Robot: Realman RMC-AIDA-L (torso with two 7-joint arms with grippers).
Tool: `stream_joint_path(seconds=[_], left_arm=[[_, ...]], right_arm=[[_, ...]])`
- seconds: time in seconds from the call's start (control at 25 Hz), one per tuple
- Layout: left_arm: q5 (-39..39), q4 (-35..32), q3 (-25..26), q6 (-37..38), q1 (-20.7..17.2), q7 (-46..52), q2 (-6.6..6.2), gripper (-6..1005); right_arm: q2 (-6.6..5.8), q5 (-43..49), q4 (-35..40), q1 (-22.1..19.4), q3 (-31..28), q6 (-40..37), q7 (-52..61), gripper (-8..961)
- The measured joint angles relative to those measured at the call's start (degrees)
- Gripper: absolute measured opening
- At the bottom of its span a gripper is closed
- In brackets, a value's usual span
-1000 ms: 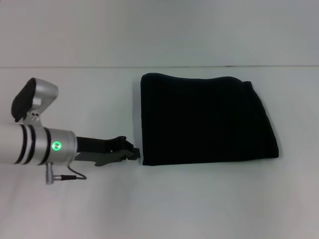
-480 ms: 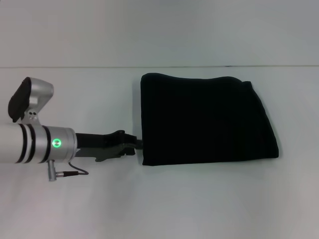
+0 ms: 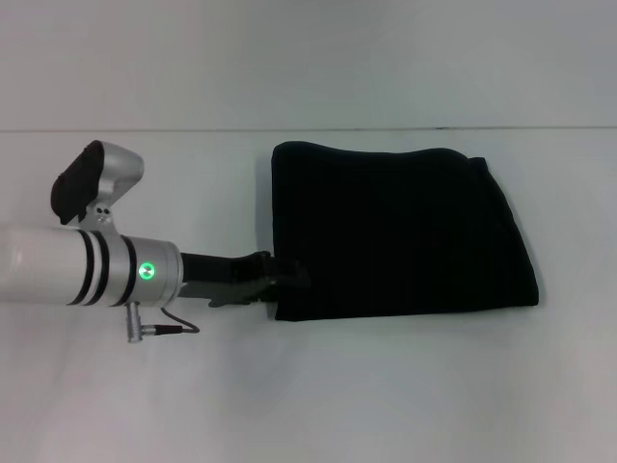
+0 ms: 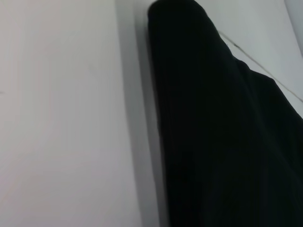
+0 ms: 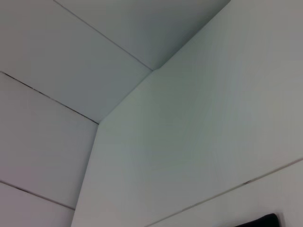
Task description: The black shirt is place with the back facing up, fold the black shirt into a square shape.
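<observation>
My left gripper should pinch the shirt's edge (image 3: 278, 307) by the near corner and drag it closer, because the black shirt lies off centre toward my right gripper's side.
The black shirt (image 3: 400, 231) lies folded into a rough rectangle on the white table, right of centre in the head view. No lettering shows on it. My left gripper (image 3: 289, 280) reaches in from the left, and its tip meets the shirt's left edge close to the near left corner. The dark fingers merge with the dark cloth there. In the left wrist view the shirt (image 4: 227, 142) fills one side of the picture, its folded edge running along the table. My right gripper is out of view.
The white table (image 3: 193, 405) extends on all sides of the shirt. Its far edge (image 3: 145, 130) meets a pale wall. The left arm's silver wrist (image 3: 116, 265) and a thin cable (image 3: 169, 328) hang over the table's left part.
My left arm has moved right, toward the shirt. Its gripper tip went from just short of the shirt's near left corner to touching or overlapping the left edge. The shirt has kept its shape.
</observation>
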State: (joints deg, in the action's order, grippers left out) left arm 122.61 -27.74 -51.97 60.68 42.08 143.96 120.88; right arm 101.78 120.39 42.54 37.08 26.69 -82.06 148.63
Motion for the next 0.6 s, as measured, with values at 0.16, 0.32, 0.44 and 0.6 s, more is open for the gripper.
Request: stream_joint_path(seconds=[0.16,0.32,0.44,0.6], left_arm=[[0.0,0.0,-0.4,-0.4,0.4,0.4,0.17,615],[0.1,0.0,-0.5,-0.6,0.5,0.6,0.03,615],[0.5,0.4,-0.8,-0.6,0.8,0.7,-0.25,601],[0.5,0.5,-1.3,-0.7,0.8,0.7,-0.18,416]], right_arm=[[0.00,-0.1,0.0,0.0,0.0,-0.1,0.0,716],[-0.07,-0.2,0.0,0.0,0.0,-0.1,0.0,716],[-0.10,-0.3,0.0,0.0,0.0,-0.1,0.1,717],[-0.10,-0.3,0.0,0.0,0.0,-0.1,0.2,717]])
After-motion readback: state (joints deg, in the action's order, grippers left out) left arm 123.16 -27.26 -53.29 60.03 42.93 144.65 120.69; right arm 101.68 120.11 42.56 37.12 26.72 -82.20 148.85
